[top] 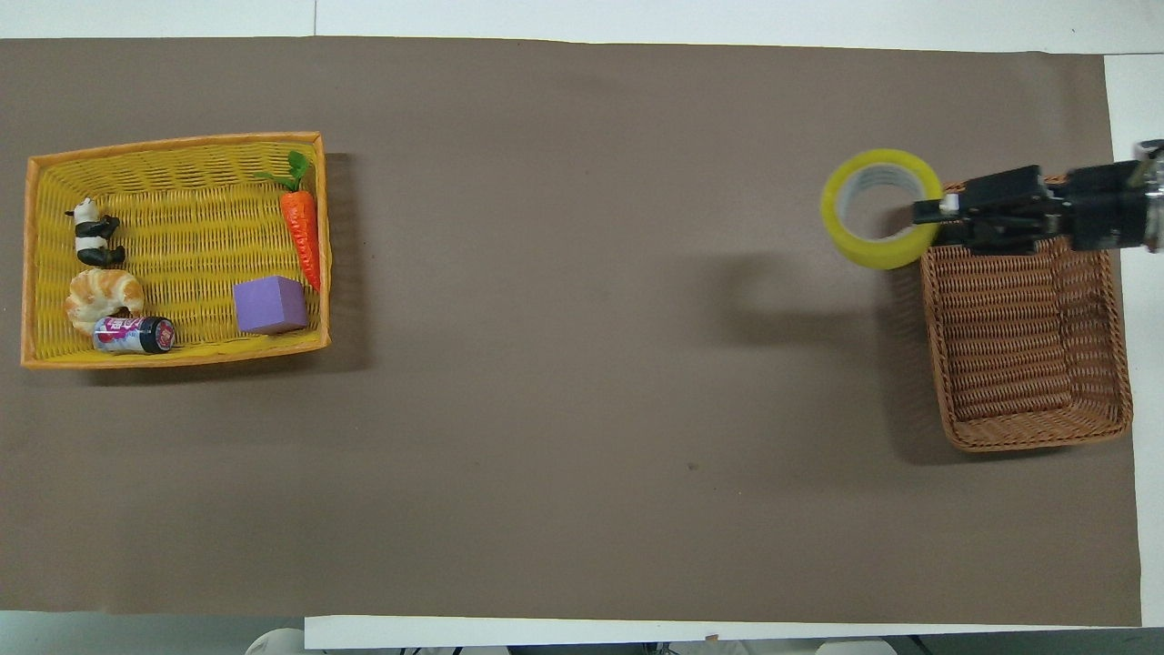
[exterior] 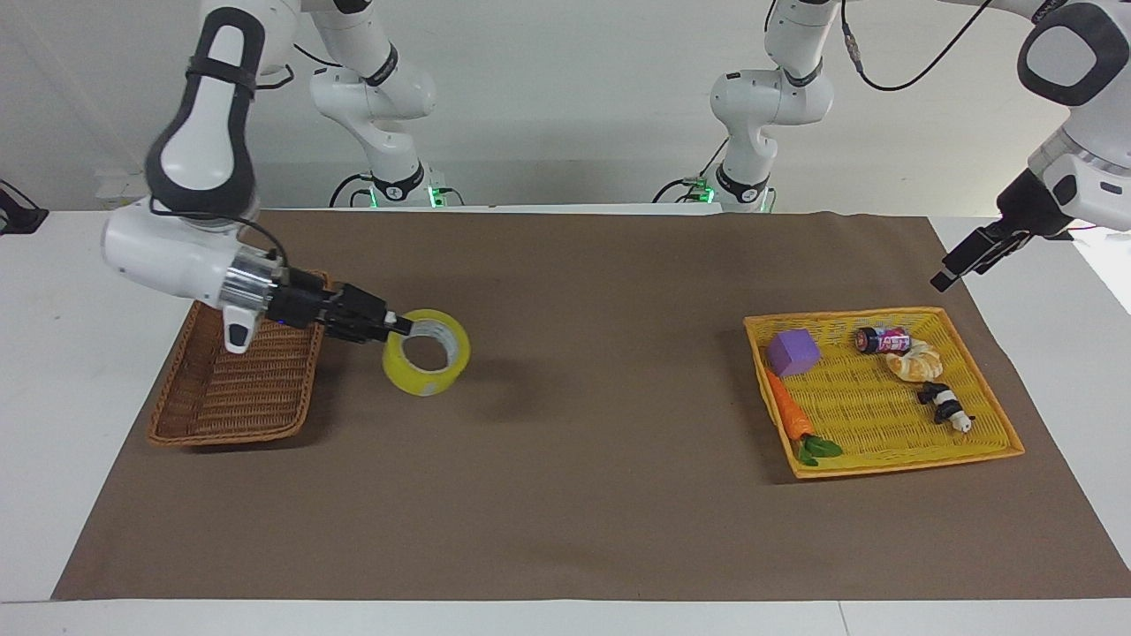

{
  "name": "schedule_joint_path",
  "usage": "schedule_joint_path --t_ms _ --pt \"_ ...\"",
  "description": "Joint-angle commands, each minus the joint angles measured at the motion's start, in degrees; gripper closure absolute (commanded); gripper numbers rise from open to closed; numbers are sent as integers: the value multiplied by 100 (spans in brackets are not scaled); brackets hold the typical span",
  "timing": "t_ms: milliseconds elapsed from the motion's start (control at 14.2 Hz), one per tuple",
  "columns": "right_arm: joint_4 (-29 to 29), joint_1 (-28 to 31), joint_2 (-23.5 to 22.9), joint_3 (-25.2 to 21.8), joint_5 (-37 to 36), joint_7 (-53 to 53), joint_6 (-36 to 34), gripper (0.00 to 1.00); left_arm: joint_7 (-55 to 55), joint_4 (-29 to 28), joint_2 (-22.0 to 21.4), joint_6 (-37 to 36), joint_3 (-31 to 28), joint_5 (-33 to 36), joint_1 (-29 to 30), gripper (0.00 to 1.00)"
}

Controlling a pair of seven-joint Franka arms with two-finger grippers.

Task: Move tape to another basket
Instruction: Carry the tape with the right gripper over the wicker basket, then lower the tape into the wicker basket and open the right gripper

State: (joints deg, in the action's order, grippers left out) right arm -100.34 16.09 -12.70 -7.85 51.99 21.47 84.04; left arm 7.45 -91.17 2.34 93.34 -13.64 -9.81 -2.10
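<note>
Next, I open my right gripper and let the yellow tape roll go near the middle of the brown wicker basket's bottom (top: pixel 1011 318).
The yellow tape roll (exterior: pixel 415 380) hangs in the air, gripped by its rim in my right gripper (exterior: pixel 402 327). It is over the brown mat, just beside the brown wicker basket (exterior: pixel 239 389), at the edge of the basket that faces the table's middle. In the overhead view the tape (top: pixel 837 214) sits off the basket's (top: pixel 1028 364) corner, with the right gripper (top: pixel 923 214) reaching across the basket's rim. The basket holds nothing. My left gripper (exterior: pixel 959 265) is raised and empty over the table's edge at the left arm's end, and the left arm waits there.
A bright yellow woven tray (exterior: pixel 884 459) lies at the left arm's end of the mat. It holds a purple cube (exterior: pixel 793 352), a carrot (exterior: pixel 786 411), a croissant (exterior: pixel 915 360), a panda toy (exterior: pixel 944 406) and a small can (exterior: pixel 882 339).
</note>
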Motion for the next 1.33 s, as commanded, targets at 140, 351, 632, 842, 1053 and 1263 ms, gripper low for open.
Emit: schedule_joint_path --t_ms 140,351,632,842,1053,1263 --pt "1691 1238 -1497 125 -900 1261 -1416 100 -15 -234 -216 35 72 383 -70 0" --pt "1676 1336 -1745 134 -1374 1685 -1173 100 -50 -41 -146 -113 160 1338 -464 0" --pt "1290 1362 -1736 126 -1657 2001 -890 100 -68 555 -41 -1201 334 1332 -519 0" --pt "895 1389 -1614 125 -1771 2072 -601 100 -94 689 -215 -1660 538 1341 -546 0" --pt "586 1362 -1525 126 -1780 2143 -398 98 -304 654 -532 -1880 661 1367 -537 0" --pt "594 1362 -1517 117 -1911 2142 -398 70 -551 636 -629 -1942 966 1350 -187 0"
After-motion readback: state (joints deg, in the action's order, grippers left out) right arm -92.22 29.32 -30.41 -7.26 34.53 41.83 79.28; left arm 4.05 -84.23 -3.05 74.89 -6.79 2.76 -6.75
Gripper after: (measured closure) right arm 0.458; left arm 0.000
